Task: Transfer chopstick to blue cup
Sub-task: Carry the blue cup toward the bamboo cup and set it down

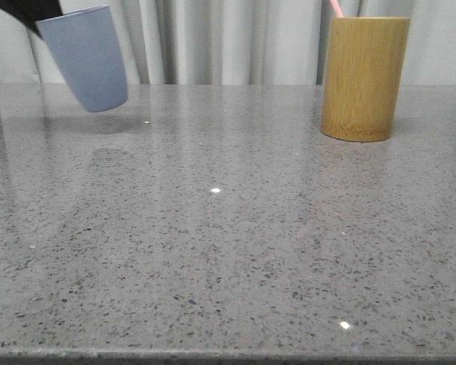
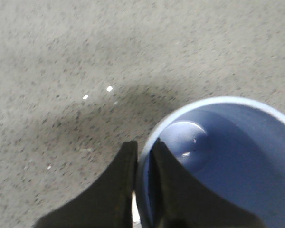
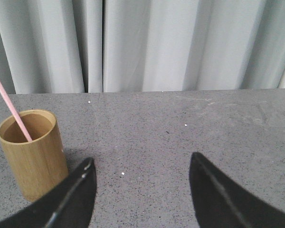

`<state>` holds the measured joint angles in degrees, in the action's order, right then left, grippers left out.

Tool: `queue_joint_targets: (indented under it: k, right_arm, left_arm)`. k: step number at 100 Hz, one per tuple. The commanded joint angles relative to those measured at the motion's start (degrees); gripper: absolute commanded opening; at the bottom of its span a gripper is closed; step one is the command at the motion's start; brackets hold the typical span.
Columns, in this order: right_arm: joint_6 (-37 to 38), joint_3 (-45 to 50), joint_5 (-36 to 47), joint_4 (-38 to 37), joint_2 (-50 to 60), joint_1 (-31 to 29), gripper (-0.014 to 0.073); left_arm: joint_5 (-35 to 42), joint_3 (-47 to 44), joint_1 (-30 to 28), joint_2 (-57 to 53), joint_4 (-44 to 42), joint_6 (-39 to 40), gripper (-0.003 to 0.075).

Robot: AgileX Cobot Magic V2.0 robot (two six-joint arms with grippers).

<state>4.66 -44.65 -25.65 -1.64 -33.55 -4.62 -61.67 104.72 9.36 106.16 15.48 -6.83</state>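
Note:
Next, I release the blue cup on the grey table with my left gripper, a short gap from the bamboo cylinder (image 1: pixel 220 131).
The blue cup (image 1: pixel 87 57) hangs tilted above the table at the far left, held by its rim. My left gripper (image 2: pixel 143 149) is shut on that rim, one finger inside the cup (image 2: pixel 228 161) and one outside; the cup looks empty. A pale pink chopstick (image 1: pixel 336 7) sticks out of the tall bamboo cylinder (image 1: pixel 362 78) at the far right. In the right wrist view the chopstick (image 3: pixel 9 107) leans in the bamboo cylinder (image 3: pixel 32 153). My right gripper (image 3: pixel 141 164) is open and empty, beside the cylinder and apart from it.
The grey speckled table (image 1: pixel 228 243) runs to a pale curtain (image 1: pixel 228 38) at the back. The lifted cup's shadow lies on the table under it.

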Motion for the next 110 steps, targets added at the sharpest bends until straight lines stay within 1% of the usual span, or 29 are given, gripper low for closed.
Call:
queue_joint_targets:
  k: [1, 22, 39, 51, 76, 83, 100, 105, 110]
  right_arm:
    - [-0.1, -2.1, 4.2, -0.1, -0.6, -0.1, 0.0444]
    - [-0.1, -2.1, 4.2, -0.1, -0.6, -0.1, 0.0444]
    - [-0.1, -2.1, 4.2, -0.1, -0.6, -0.1, 0.0444]
    - [-0.1, -2.1, 4.2, -0.1, -0.6, -0.1, 0.0444]
    - [-0.1, -2.1, 4.2, 0.2, -0.6, -0.1, 0.0444]
    - [-0.1, -2.1, 4.2, 0.2, -0.6, -0.1, 0.0444]
    - [-0.1, -2.1, 4.2, 0.2, -0.6, -0.1, 0.0444]
    - [-0.1, -2.1, 4.2, 0.2, -0.6, -0.1, 0.0444]
    - [-0.1, -2.1, 4.2, 0.2, -0.6, -0.1, 0.0444]
  left_arm:
    - [2.8, 3.3, 3.0, -1.9, 2.0, 0.6, -0.0019]
    - [1.9, 9.0, 9.7, 3.1, 2.1, 0.5, -0.0019]
    - [1.4, 13.7, 13.6, 7.1, 2.1, 0.5, -0.0019]
    - [1.9, 15.3, 15.0, 8.3, 2.3, 0.5, -0.0019]
    - [1.1, 15.3, 15.4, 8.9, 2.5, 0.2, -0.0012]
    - [1.1, 15.3, 15.3, 8.9, 2.6, 0.2, 0.0041]
    - [0.2, 15.3, 15.2, 8.9, 3.4, 0.2, 0.0298]
    - [0.2, 15.3, 15.2, 8.9, 3.4, 0.2, 0.0340]
    - [0.4, 15.3, 15.2, 8.9, 3.4, 0.2, 0.0352]
